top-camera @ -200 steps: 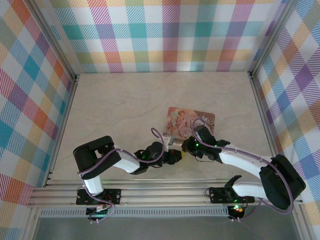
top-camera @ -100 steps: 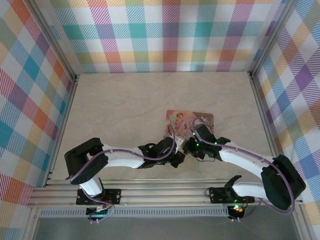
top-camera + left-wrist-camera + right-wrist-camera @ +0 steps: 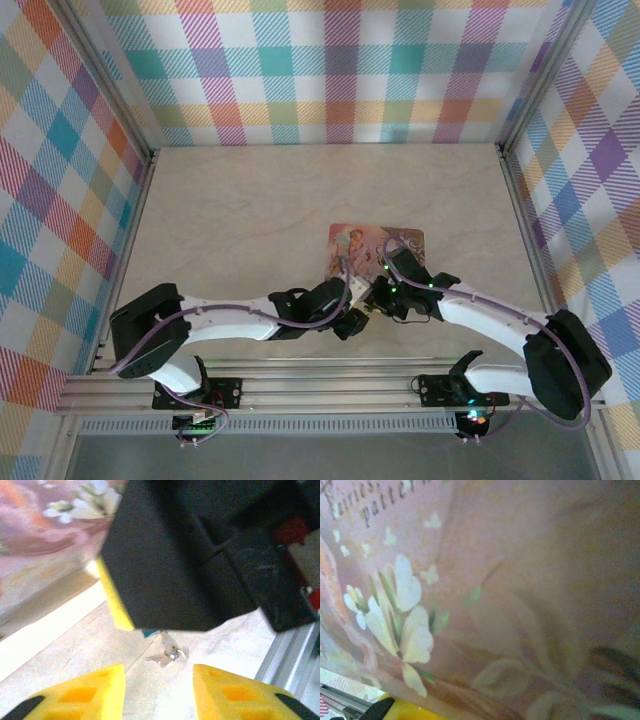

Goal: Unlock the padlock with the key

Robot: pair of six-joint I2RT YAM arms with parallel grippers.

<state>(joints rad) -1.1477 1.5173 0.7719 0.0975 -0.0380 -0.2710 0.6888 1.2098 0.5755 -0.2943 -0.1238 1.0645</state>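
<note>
The robot's left gripper has its open fingers crosswise to the key's head, so it should roll to line up, pinch the head's flat sides point(image 3: 161, 659) and turn the key.
The padlock point(image 3: 150, 633) shows as a small blue sliver under my right gripper point(image 3: 371, 296), whose yellow finger point(image 3: 114, 600) and black body loom across the left wrist view. That gripper looks shut on the padlock. The thin grey key point(image 3: 168, 652) sticks out of the padlock's underside, just above the table. My left gripper point(image 3: 159, 690) is open a short way in front of the key. Nothing sits between its yellow fingertips point(image 3: 90, 690). From above, the left gripper point(image 3: 351, 320) meets the right one near the front of the pink box.
The pink picture-printed box point(image 3: 376, 240) lies just behind both grippers and presses close to the right wrist camera as a flowered surface point(image 3: 495, 580). An aluminium rail point(image 3: 290, 650) runs at the table's near edge. Checked walls enclose the table point(image 3: 250, 200).
My left gripper has opened and let go of the key, which stays in the padlock. The left arm has stretched further right. The right arm has barely moved.
</note>
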